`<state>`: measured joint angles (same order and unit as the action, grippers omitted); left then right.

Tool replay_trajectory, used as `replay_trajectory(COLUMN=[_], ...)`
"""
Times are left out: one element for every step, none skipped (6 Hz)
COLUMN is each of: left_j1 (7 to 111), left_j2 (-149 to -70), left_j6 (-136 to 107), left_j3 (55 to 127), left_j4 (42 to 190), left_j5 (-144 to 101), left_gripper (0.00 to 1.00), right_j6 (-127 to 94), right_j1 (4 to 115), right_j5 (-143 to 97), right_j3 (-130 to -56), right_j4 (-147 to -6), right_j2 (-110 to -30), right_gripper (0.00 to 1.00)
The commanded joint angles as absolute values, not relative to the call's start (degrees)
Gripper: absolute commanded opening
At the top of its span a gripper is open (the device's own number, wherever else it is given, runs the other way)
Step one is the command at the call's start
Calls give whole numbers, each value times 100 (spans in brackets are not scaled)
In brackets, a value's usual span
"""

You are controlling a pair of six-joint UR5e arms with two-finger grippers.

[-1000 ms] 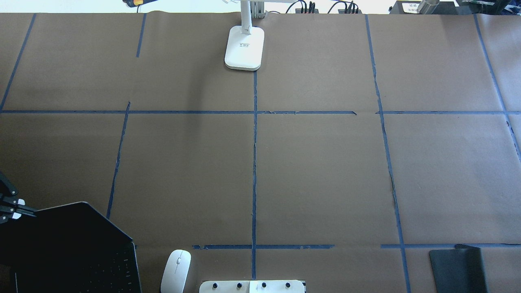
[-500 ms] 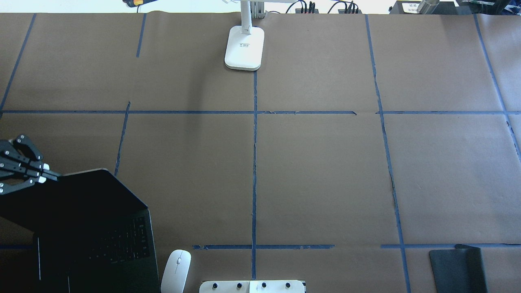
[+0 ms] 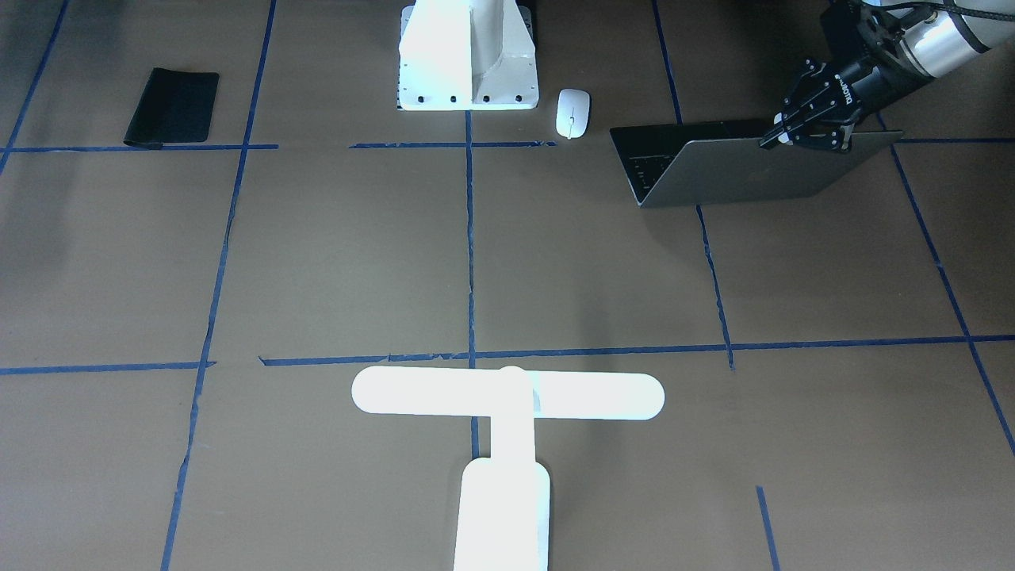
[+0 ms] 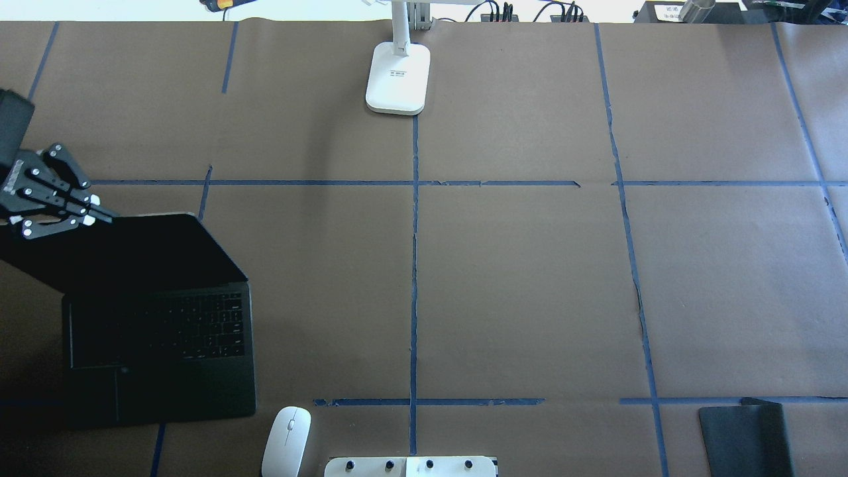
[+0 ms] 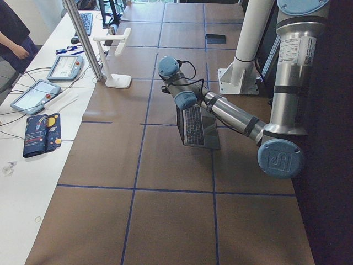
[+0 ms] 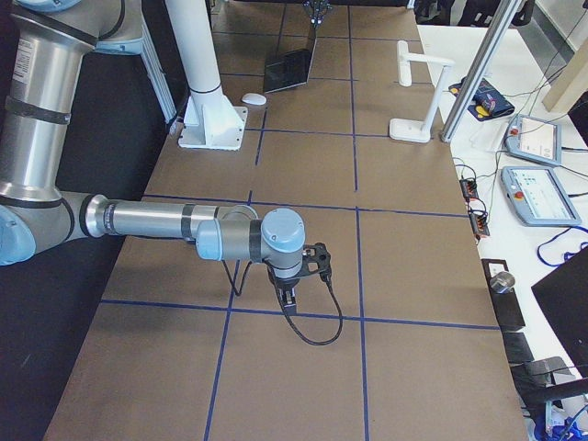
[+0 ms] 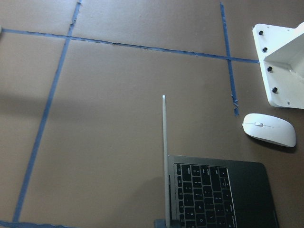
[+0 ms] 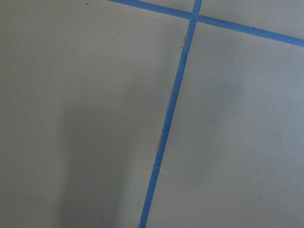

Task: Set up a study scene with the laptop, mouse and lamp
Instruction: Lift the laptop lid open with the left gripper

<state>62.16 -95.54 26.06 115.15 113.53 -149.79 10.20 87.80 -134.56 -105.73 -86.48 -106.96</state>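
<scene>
My left gripper is going to set the dark-grey laptop down on the bare table (image 3: 568,300) (image 7: 101,108) between the mouse and the lamp.
The dark-grey laptop (image 4: 159,331) stands open at the table's near left, keys facing the robot; it also shows in the front view (image 3: 753,170) and the left wrist view (image 7: 218,194). My left gripper (image 4: 99,215) is shut on the top edge of its lid, as the front view (image 3: 773,139) shows too. The white mouse (image 4: 286,440) lies right of the laptop, apart from it. The white lamp (image 4: 397,76) stands upright at the far middle edge. My right gripper (image 6: 288,301) shows only in the exterior right view, low over bare table; I cannot tell its state.
A black mouse pad (image 4: 745,437) lies at the near right. The white bolted pedestal (image 4: 411,466) stands at the near middle, beside the mouse. Blue tape lines divide the brown table cover. Tablets and cables lie on the side table beyond the lamp (image 5: 117,55).
My left gripper has moved away from the robot and a little right, bringing the laptop with it. The keyboard now shows fully. Mouse and lamp have not moved.
</scene>
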Motion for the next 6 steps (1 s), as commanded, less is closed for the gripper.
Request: replay_trajectory(left_j1=[6240, 6232, 6162, 5961, 5654, 5556], left_j2=[-10629, -11348, -11982, -12615, -12995, -13512], left_j6=[2646, 2637, 2645, 2646, 2646, 2628], left_j3=[11339, 10798, 10219, 9639, 9285, 8811], left_j4=[10445, 10354, 10362, 10362, 10380, 10397], left_j5=[-14933, -14907, -14715, -14400, -13953, -13705], left_gripper=[0, 0, 0, 0, 0, 0], right_j6=[1020, 1020, 1020, 1020, 1020, 1020], right_j1=[8780, 8780, 8780, 8780, 8780, 8780], right_j5=[-13456, -13456, -13456, -13456, -13456, -13456], right_j3=[-10573, -10573, -10573, -10573, -10573, -10565], right_j4=[-8648, -8648, -8648, -8648, -8648, -8648], right_j2=[-10696, -10696, -10696, -10696, -10696, -10696], right_gripper=[100, 100, 100, 100, 100, 100])
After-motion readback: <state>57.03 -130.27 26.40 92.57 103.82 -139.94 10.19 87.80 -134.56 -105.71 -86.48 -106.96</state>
